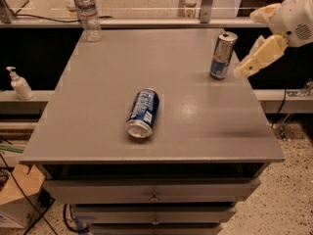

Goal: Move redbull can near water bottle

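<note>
The upper half of the redbull can point(225, 48), just below its silver top, should be gripped next by my gripper.
The redbull can point(221, 55) stands upright near the right edge of the grey table point(195, 121), slim, silver and blue with a silver top. The water bottle point(89, 14) stands at the table's far left corner, clear with a white label band. My gripper point(247, 45) is just right of the redbull can, at about its height and not touching it. Its cream fingers point(257, 57) are spread open and hold nothing.
A wider dark blue can point(143, 112) lies on its side in the middle of the table. A white pump bottle point(19, 84) stands on a ledge to the left. Drawers sit under the tabletop. A rail and posts run behind the table.
</note>
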